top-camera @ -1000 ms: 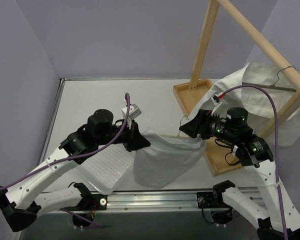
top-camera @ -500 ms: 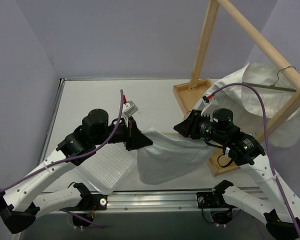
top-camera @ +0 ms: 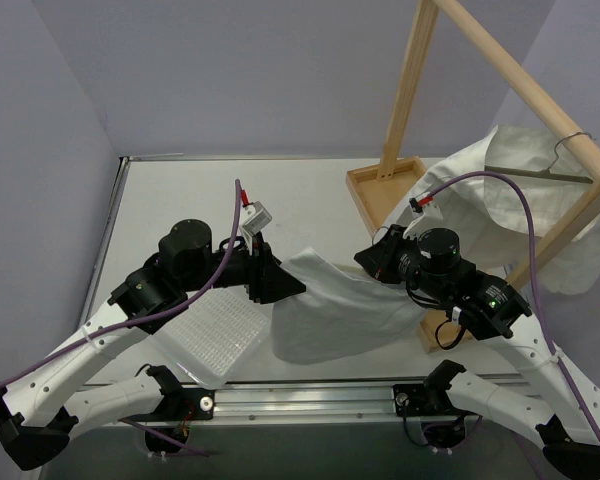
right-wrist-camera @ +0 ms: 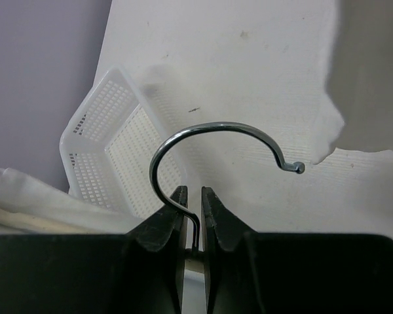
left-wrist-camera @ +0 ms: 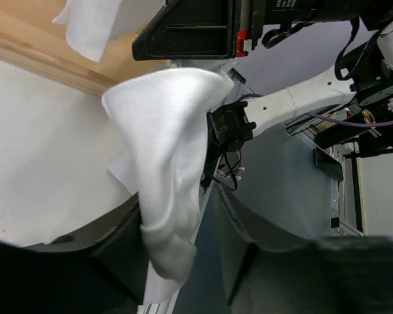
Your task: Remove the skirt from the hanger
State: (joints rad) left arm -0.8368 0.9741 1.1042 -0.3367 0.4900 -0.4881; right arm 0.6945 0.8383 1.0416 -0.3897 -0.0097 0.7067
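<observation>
My left gripper should pinch the skirt's end (left-wrist-camera: 169, 245), which lies loose in it while the skirt hangs over the hanger's bar, and pull that end toward the basket.
The white skirt (top-camera: 335, 305) hangs slack between my two grippers, its lower edge resting on the table. My left gripper (top-camera: 278, 285) is at the skirt's left end. In the left wrist view its jaws stand open (left-wrist-camera: 183, 219), and a fold of the skirt (left-wrist-camera: 167, 131) lies against one finger (left-wrist-camera: 118, 248). My right gripper (top-camera: 372, 262) is at the skirt's right end. It is shut (right-wrist-camera: 193, 209) on the stem of the hanger's wire hook (right-wrist-camera: 209, 131). The skirt hides only part of the hanger's bar.
A white mesh basket (top-camera: 215, 335) lies under my left arm and also shows in the right wrist view (right-wrist-camera: 111, 150). A wooden rack (top-camera: 420, 90) stands at the back right. On it, another white garment (top-camera: 525, 205) hangs from a wire hanger (top-camera: 570, 150).
My left gripper has opened and let go of the skirt's edge. My right gripper has shut on the hanger's hook. The skirt hangs about as low as before.
</observation>
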